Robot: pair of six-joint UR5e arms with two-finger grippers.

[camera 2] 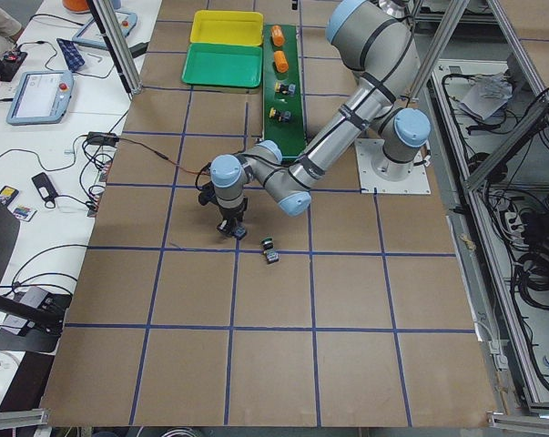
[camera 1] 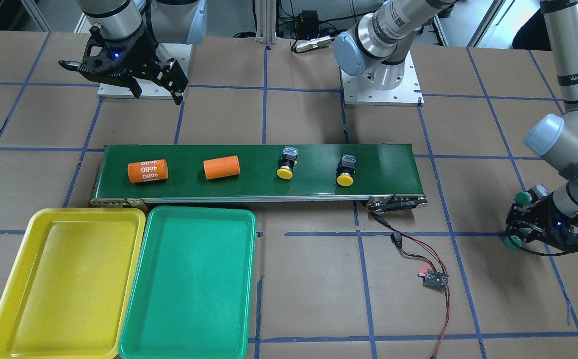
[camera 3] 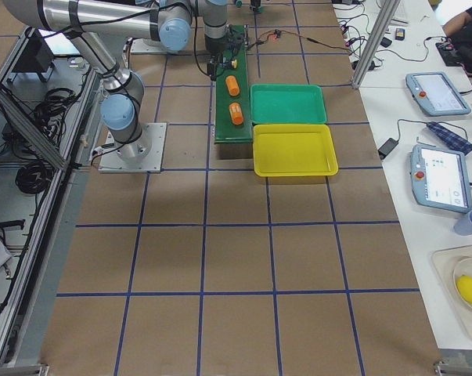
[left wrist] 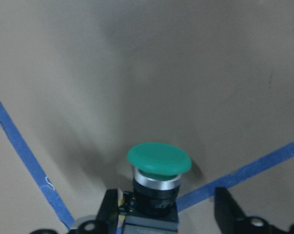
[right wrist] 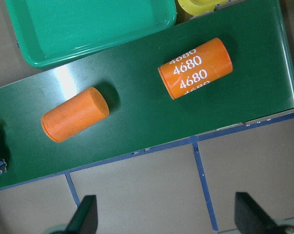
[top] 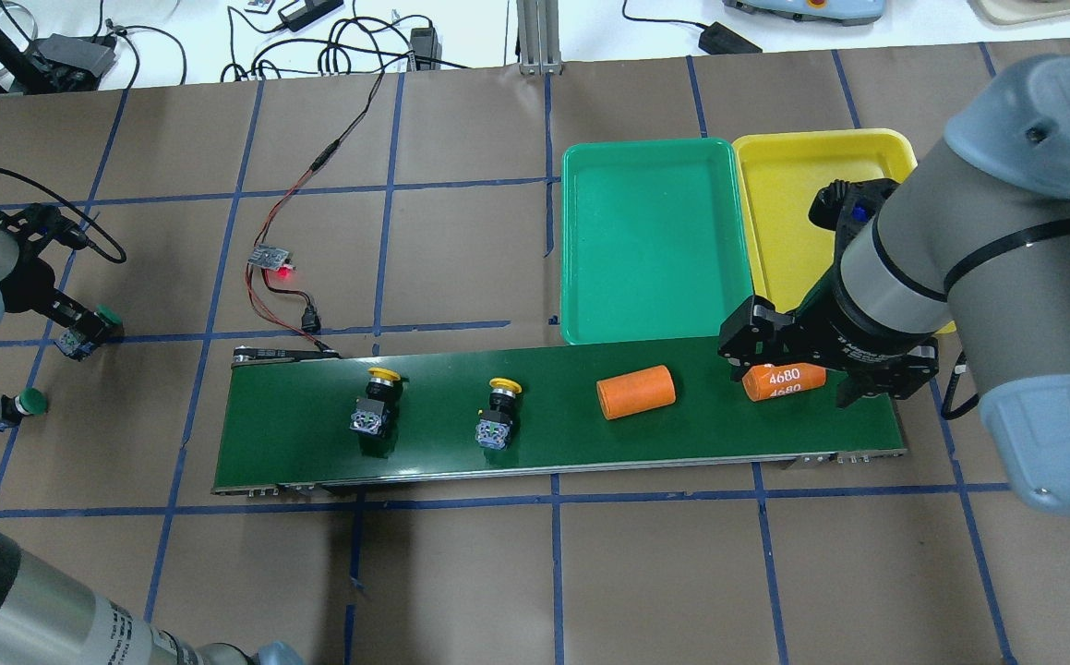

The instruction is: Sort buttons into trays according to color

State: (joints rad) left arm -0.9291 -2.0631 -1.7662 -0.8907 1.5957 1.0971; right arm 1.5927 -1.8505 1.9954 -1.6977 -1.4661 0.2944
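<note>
Next, I close my right gripper on the black body (camera 1: 287,162) of the yellow button that lies nearer the plain orange cylinder.
Two yellow buttons (camera 1: 287,162) (camera 1: 346,169) lie on the dark-green conveyor belt (camera 1: 259,187). One green button (camera 1: 524,197) lies on the table. The other green button (left wrist: 159,170) stands between the fingers of my left gripper (left wrist: 166,214), which is low over it and open. That gripper also shows in the front view (camera 1: 520,233). My right gripper (right wrist: 166,219) is open and empty, above the belt's end by the orange cylinder marked 4680 (right wrist: 195,68). The yellow tray (camera 1: 69,279) and the green tray (camera 1: 189,284) hold nothing.
A second, plain orange cylinder (camera 1: 221,167) lies on the belt. A small circuit board (camera 1: 435,278) with a red light and red and black wires lies on the table near the belt's end. The trays sit side by side against the belt.
</note>
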